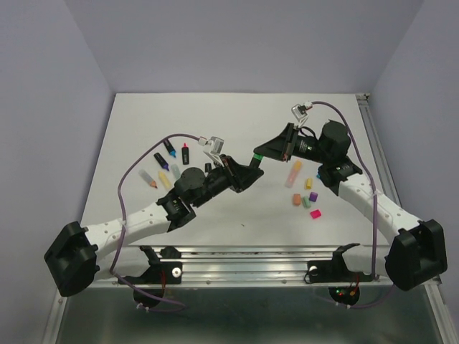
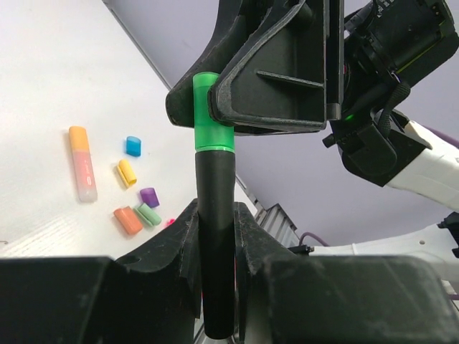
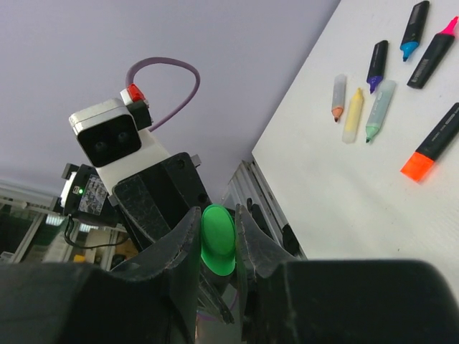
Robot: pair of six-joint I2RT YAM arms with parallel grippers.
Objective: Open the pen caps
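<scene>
My right gripper will pull the green cap, still seated on the black pen, off next and then put it down between the peach pastel pen and the orange cap (image 1: 296,185).
My left gripper (image 1: 246,170) (image 2: 216,218) is shut on a black highlighter pen body (image 2: 215,186), held above the table's middle. The pen's bright green cap (image 1: 255,155) (image 2: 211,111) (image 3: 217,240) is still seated on the pen, and my right gripper (image 1: 271,151) (image 3: 217,231) is shut on it. The two grippers meet tip to tip. Loose caps lie on the table at the right: orange (image 1: 295,199) (image 2: 128,220), pale green (image 1: 304,203) (image 2: 149,213), pink (image 1: 315,213), purple (image 1: 313,195) (image 2: 149,196), yellow (image 1: 309,183) (image 2: 127,173) and cyan (image 1: 318,174) (image 2: 133,146).
A peach pastel pen (image 1: 294,172) (image 2: 82,163) lies beside the loose caps. Several uncapped pens lie in a group at the left (image 1: 166,166) (image 3: 378,66), black ones and pastel ones. An orange-tipped black pen (image 3: 430,150) lies nearest them. The table's metal rail (image 1: 244,261) runs along the near edge.
</scene>
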